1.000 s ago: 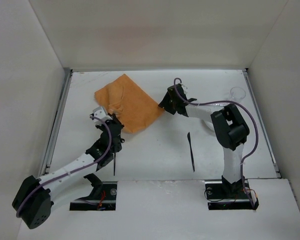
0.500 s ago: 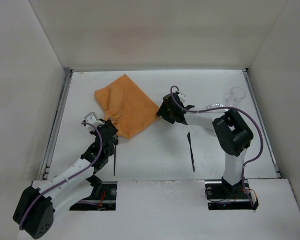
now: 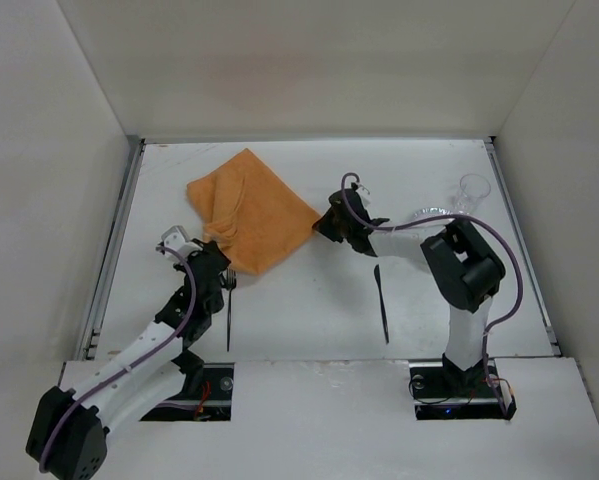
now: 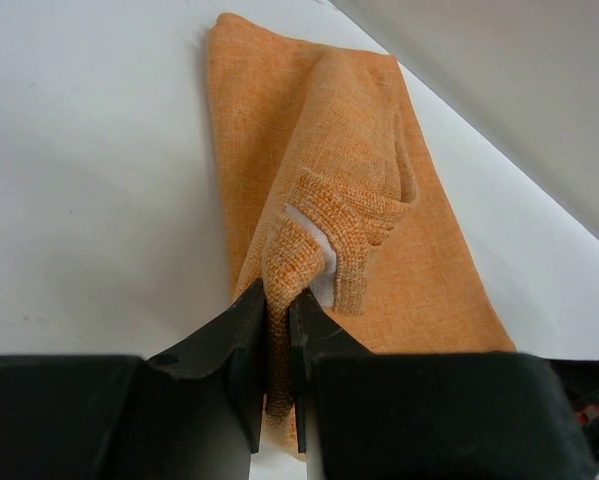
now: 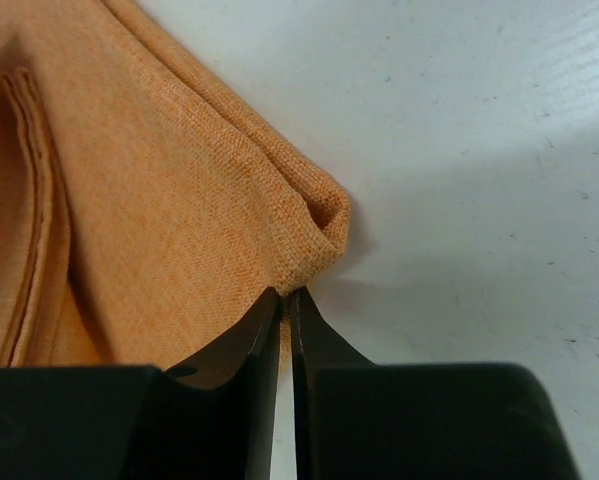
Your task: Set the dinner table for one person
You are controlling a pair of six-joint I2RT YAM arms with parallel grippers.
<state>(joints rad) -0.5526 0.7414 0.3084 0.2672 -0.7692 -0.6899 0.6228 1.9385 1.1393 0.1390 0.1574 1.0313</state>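
Observation:
The robot's right gripper needs to release the orange cloth's corner on the white table [image 3: 379, 250] just past the far tip of the dark knife.
An orange cloth [image 3: 254, 205] lies rumpled on the white dinner table [image 3: 309, 290], left of the middle. My left gripper [image 3: 217, 262] is at the cloth's near left corner. In the left wrist view the left gripper [image 4: 279, 296] is shut on a raised fold of the cloth [image 4: 379, 160]. My right gripper [image 3: 325, 228] is at the cloth's right corner. The right wrist view shows the right gripper [image 5: 287, 293] shut, with the edge of the cloth [image 5: 159, 200] pinched at the tips.
A dark fork [image 3: 229, 318] lies just near of the left gripper, and a dark knife [image 3: 381, 300] lies near of the right gripper. A clear glass [image 3: 473, 189] and a clear plate [image 3: 431, 213] are at the far right. Metal rails [image 3: 114, 245] edge the table.
My right gripper has closed on the cloth's right corner. My left arm has drawn back towards the near left with its corner, which pulled that side of the cloth along.

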